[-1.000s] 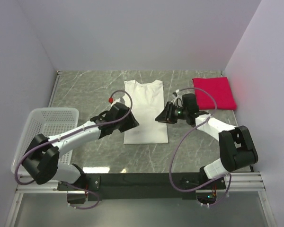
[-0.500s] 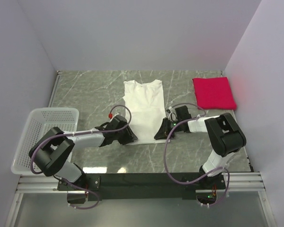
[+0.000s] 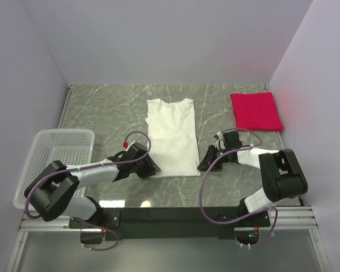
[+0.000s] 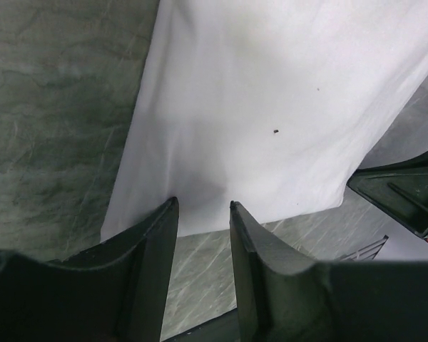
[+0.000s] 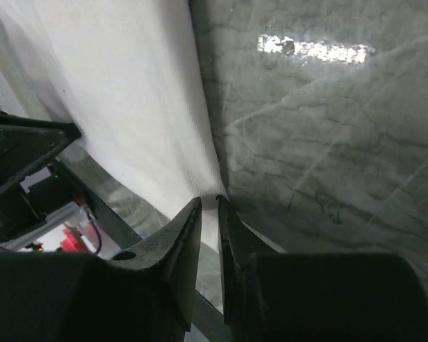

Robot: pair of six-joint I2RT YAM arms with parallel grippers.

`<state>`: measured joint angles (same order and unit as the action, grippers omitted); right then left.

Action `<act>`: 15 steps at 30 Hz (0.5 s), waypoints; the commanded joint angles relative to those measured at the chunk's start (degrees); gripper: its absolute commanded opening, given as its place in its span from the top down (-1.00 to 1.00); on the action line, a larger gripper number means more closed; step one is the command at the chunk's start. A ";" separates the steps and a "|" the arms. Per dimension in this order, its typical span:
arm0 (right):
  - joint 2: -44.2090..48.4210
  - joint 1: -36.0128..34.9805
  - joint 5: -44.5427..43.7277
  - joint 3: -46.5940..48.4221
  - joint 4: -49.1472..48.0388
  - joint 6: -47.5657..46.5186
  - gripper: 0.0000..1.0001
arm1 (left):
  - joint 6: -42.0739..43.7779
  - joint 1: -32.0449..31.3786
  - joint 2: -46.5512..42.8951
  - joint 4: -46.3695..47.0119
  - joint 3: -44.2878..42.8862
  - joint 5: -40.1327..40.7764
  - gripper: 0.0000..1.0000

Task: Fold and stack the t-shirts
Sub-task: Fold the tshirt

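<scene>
The fingers of my left gripper are both over the white t-shirt's hem, past its corner, so I should open them and move back to pinch that corner (image 4: 110, 233).
The white t-shirt (image 3: 171, 136) lies flat in the middle of the table, collar toward the back wall, sleeves folded in. The red t-shirt (image 3: 256, 111) lies folded square at the back right. My left gripper (image 3: 152, 169) is low at the shirt's near left corner. In the left wrist view (image 4: 203, 205) its jaws are apart, tips over the hem of the white shirt (image 4: 271, 107), holding nothing. My right gripper (image 3: 203, 165) is at the near right corner. In the right wrist view (image 5: 208, 200) its jaws are nearly closed, pinching the white shirt's (image 5: 128, 92) corner.
A white mesh basket (image 3: 65, 131) stands at the left edge of the grey marble table (image 3: 102, 107). White walls close in the back and both sides. The black mounting rail (image 3: 175, 216) runs along the near edge.
Both grippers moved down from the shirt's sides to its near hem corners, then slightly outward and nearer. The white shirt has shifted a little toward the near edge.
</scene>
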<state>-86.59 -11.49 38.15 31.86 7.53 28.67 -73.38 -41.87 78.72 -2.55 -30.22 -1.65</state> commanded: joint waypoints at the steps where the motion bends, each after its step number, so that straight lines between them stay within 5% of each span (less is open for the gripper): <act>1: -2.70 0.59 -1.86 -0.65 2.41 -1.86 0.54 | -1.06 -0.14 0.38 -7.47 2.09 1.39 0.15; 11: 8.87 -0.20 -12.03 1.45 11.18 -3.97 0.51 | -0.27 -0.23 -11.81 -23.10 -3.78 8.24 -0.11; 15: 17.13 -5.54 -21.17 4.87 17.51 -5.02 0.32 | 0.69 -0.32 -15.87 -31.62 -6.08 10.88 -0.29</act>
<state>-75.16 -12.67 27.00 32.47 18.59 25.85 -74.08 -41.87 65.73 -24.99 -32.73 5.13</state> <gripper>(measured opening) 0.315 0.632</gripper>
